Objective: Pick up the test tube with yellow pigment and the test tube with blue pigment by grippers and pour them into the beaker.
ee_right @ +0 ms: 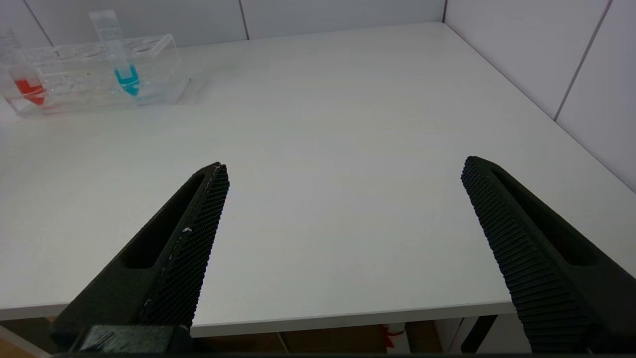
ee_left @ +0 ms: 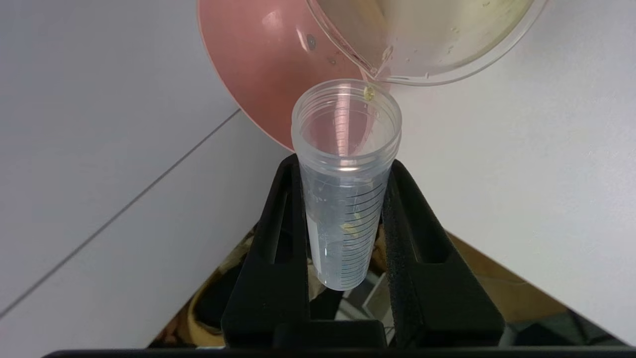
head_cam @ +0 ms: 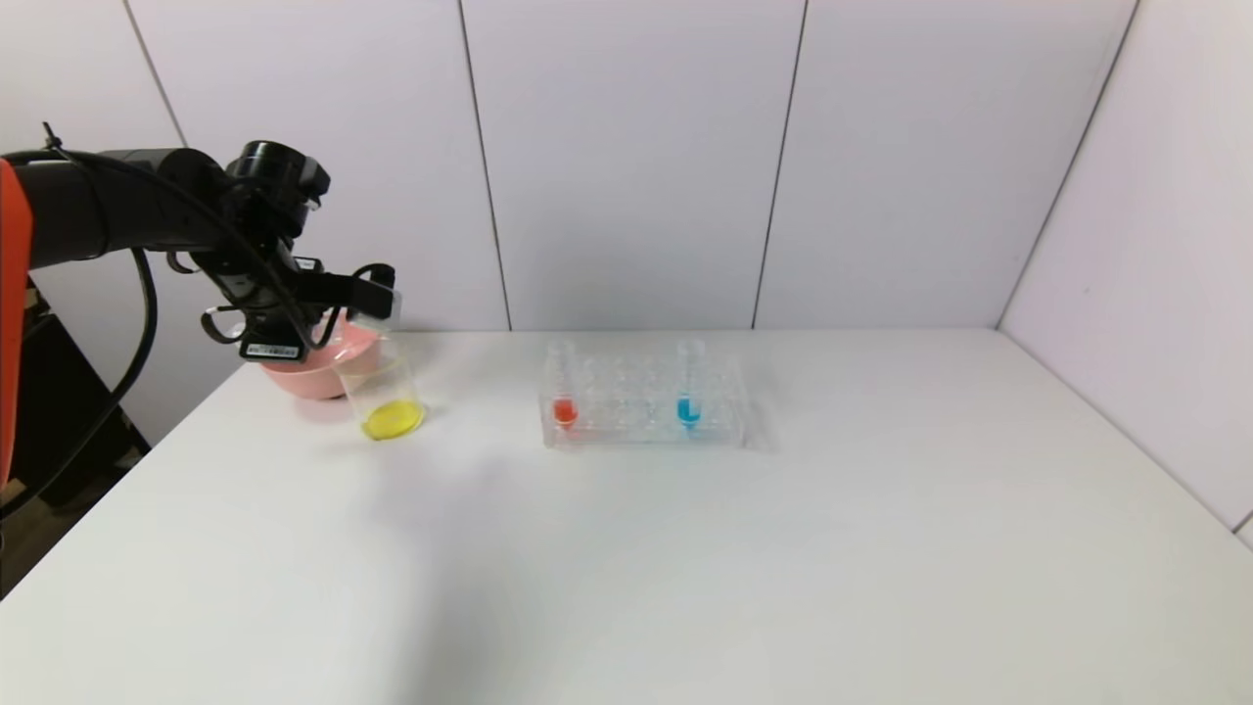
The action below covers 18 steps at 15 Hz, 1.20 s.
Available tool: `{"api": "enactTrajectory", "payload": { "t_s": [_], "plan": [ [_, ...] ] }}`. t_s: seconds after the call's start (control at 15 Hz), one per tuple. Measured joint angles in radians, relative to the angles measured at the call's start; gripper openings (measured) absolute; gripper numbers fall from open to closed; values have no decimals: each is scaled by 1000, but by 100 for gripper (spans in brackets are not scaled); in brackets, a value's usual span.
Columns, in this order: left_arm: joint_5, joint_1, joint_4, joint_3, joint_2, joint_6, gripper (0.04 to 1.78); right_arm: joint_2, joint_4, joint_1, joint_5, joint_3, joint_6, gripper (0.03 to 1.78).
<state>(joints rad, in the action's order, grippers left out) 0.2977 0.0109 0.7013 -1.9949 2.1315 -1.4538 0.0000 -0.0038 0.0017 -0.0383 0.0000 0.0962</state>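
Note:
I will use my left gripper to set the emptied test tube down inside the pink bowl (head_cam: 322, 339) (ee_left: 273, 65) behind the beaker.
My left gripper (head_cam: 380, 291) (ee_left: 345, 164) is shut on the test tube with yellow pigment (head_cam: 384, 305) (ee_left: 343, 199), held tipped with its mouth at the lip of the beaker (head_cam: 384, 390) (ee_left: 447, 54). The tube looks almost drained: a yellow drop hangs at its rim and a smear clings inside. A yellow pool lies in the beaker's bottom. The test tube with blue pigment (head_cam: 689, 390) (ee_right: 120, 62) stands upright in the clear rack (head_cam: 641, 406) (ee_right: 79, 82). My right gripper (ee_right: 345, 169) hovers open over the table's near edge, holding nothing, far from the rack.
A pink bowl (head_cam: 299, 372) (ee_left: 258, 64) sits right behind the beaker at the table's back left. A tube with red liquid (head_cam: 564, 392) (ee_right: 22, 74) stands at the rack's left end. White walls close off the back and right sides.

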Motion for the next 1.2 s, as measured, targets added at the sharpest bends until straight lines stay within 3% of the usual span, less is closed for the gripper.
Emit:
{"api": "enactTrajectory", "payload": {
  "t_s": [0.13, 0.33, 0.6, 0.8, 1.2],
  "plan": [
    [-143, -29, 2, 5, -18, 191, 45, 0, 0, 0, 0, 0, 0, 171],
    [-430, -73, -36, 8, -44, 533, 45, 0, 0, 0, 0, 0, 0, 171],
    [-679, -156, -290, 13, -56, 914, 45, 0, 0, 0, 0, 0, 0, 171],
    [-709, -200, -560, 56, -41, 1093, 45, 0, 0, 0, 0, 0, 0, 171],
    [-685, -247, -1057, 303, 7, 1326, 45, 0, 0, 0, 0, 0, 0, 171]
  ]
}}
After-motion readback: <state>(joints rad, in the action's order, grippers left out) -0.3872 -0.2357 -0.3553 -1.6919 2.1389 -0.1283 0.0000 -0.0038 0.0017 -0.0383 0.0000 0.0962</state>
